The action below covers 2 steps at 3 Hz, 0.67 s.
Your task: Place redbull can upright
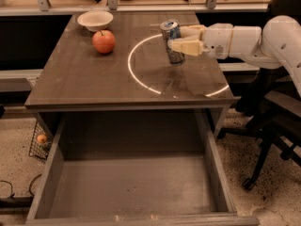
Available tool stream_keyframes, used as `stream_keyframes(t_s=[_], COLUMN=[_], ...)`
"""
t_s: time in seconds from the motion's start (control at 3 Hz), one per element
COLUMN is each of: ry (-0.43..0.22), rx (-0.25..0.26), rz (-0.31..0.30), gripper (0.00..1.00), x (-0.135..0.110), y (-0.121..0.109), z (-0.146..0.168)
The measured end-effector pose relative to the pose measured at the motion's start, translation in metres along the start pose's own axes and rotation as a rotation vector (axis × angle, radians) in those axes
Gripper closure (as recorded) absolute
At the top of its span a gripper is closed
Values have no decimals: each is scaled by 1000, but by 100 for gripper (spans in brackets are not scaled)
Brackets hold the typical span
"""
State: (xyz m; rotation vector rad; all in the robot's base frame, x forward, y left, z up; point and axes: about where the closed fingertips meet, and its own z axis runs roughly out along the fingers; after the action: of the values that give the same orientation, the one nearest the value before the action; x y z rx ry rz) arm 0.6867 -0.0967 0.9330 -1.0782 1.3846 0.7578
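The robot's gripper should release the redbull can, now at or just above the table, standing upright on the dark table top inside the bright ring of light (169, 70).
The redbull can (172, 41) is a slim blue and silver can, nearly upright, with its bottom at or just above the dark table top (94, 79) inside a bright ring of light. My gripper (182, 39) reaches in from the right on a white arm. Its cream fingers (186, 46) are closed around the can's middle.
A red apple (104, 41) and a white bowl (95, 20) sit at the table's back left. A wide drawer (131, 182) stands open below the table front. A black office chair (277, 121) is on the right. A wire basket (41, 142) sits on the floor at left.
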Motion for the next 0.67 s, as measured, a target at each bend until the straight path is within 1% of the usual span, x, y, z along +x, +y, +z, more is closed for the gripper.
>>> stream_keyframes(t_s=[0.33, 0.67], ry=[-78, -127], rx=[12, 18], rz=[26, 34], gripper=[100, 100], x=[4, 2], y=[-2, -5], z=[0, 2])
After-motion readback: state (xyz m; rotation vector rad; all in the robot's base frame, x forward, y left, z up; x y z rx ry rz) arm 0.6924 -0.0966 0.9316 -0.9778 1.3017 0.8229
